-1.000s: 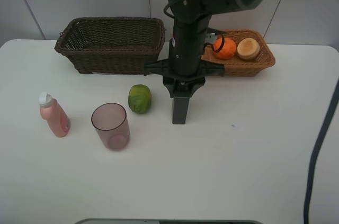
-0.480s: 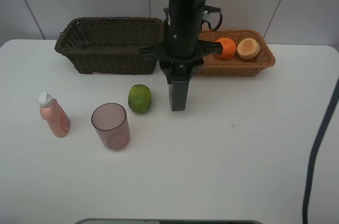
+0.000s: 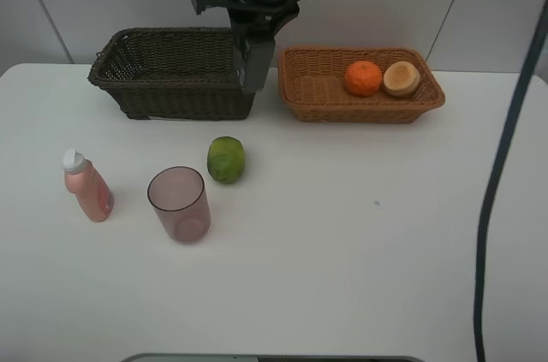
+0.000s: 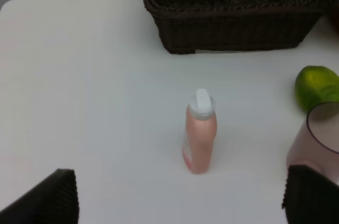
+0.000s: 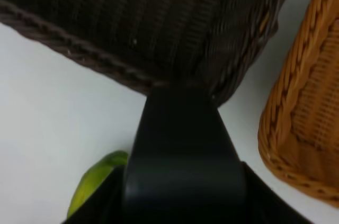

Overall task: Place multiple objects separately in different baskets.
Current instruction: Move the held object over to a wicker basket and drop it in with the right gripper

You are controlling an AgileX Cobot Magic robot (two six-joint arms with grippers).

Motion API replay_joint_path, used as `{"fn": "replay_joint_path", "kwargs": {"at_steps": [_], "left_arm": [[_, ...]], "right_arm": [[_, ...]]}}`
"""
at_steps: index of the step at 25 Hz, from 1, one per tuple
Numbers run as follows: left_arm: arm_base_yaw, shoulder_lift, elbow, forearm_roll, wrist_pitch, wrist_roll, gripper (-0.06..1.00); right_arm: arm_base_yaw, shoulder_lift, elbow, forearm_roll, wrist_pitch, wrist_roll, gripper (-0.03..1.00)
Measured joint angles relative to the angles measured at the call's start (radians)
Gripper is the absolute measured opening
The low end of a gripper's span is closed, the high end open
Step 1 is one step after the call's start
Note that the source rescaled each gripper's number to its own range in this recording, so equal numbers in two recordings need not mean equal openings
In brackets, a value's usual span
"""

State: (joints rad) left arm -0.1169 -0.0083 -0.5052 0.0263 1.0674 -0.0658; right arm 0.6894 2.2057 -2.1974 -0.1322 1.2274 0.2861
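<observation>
My right gripper is to let go of the dark grey box inside the dark brown basket (image 3: 229, 66) (image 5: 186, 28). It will do so at the end nearest the orange-tan basket.
My right gripper (image 3: 255, 35) is shut on the dark grey box (image 3: 253, 71), which hangs upright over the right end of the dark brown basket (image 3: 171, 80). The right wrist view shows the box (image 5: 183, 144) filling the middle, above the basket's corner (image 5: 159, 28). In the orange-tan basket (image 3: 317, 92) lie the mandarin (image 3: 363, 78) and a tan round fruit (image 3: 401, 78). On the table stand the green fruit (image 3: 226, 159), the mauve cup (image 3: 179, 204) and the pink bottle (image 3: 86, 186). My left gripper (image 4: 183, 197) is open, well above and back from the pink bottle (image 4: 200, 139).
The two baskets stand side by side along the back of the white table (image 3: 385, 234), a narrow gap between them. A dark cable (image 3: 497, 165) runs down the right side. In the left wrist view the green fruit (image 4: 317, 87) and cup (image 4: 318, 134) lie beside the pink bottle.
My right arm has lifted the dark grey box from low over the table's middle and carried it back and left to the dark basket's right end. Nothing else moved.
</observation>
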Motion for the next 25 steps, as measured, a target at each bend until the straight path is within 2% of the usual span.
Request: {"fn": "replay_joint_path", "kwargs": {"at_steps": [4, 6, 15, 22, 25], "left_arm": [[0.0, 0.0, 0.0, 0.0, 0.0, 0.0, 0.99], [0.0, 0.0, 0.0, 0.0, 0.0, 0.0, 0.99], [0.0, 0.0, 0.0, 0.0, 0.0, 0.0, 0.99], [0.0, 0.0, 0.0, 0.0, 0.0, 0.0, 0.99], [0.0, 0.0, 0.0, 0.0, 0.0, 0.0, 0.99]], "right_arm": [[-0.004, 0.059, -0.137, 0.002, 0.0, -0.022, 0.01], [-0.009, 0.071, -0.157, 0.0, -0.028, -0.029, 0.01], [-0.012, 0.146, -0.162, -0.032, -0.343, -0.033, 0.01], [-0.013, 0.256, -0.162, -0.032, -0.532, -0.034, 0.01], [-0.023, 0.29, -0.162, -0.034, -0.578, -0.034, 0.0]]}}
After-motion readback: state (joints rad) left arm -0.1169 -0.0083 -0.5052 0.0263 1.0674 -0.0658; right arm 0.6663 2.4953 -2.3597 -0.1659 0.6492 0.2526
